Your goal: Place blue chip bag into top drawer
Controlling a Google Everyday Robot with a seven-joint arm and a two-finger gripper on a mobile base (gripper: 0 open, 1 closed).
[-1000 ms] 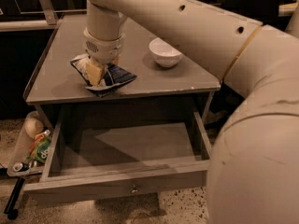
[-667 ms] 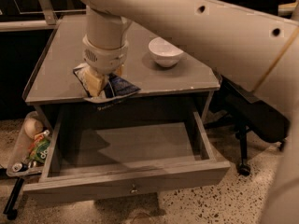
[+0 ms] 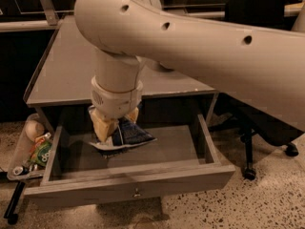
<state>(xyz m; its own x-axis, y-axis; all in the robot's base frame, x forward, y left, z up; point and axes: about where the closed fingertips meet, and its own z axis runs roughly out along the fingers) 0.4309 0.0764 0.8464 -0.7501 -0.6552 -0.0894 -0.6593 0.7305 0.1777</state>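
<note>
I need to set the blue chip bag with my gripper on the open top drawer's bottom [image 3: 131, 149], straight behind the small round knob.
The blue chip bag [image 3: 127, 135], dark blue and white and crinkled, hangs from my gripper [image 3: 114, 125] over the open top drawer [image 3: 171, 151]. The gripper's yellowish fingers [image 3: 102, 128] are shut on the bag's upper left part. The bag is inside the drawer's outline, left of centre, low over the drawer floor; I cannot tell whether it touches. The drawer is pulled out fully, with a small round knob [image 3: 137, 193] at front centre. My arm reaches down from the upper right and hides part of the tabletop.
The grey table [image 3: 62, 66] stands above the drawer. A side tray [image 3: 28, 151] with colourful packets hangs at the left of the drawer. A black office chair [image 3: 267, 128] stands to the right. The floor is speckled.
My gripper has carried the blue chip bag off the tabletop, forward and down, into the open drawer's space. The arm now covers the white bowl.
</note>
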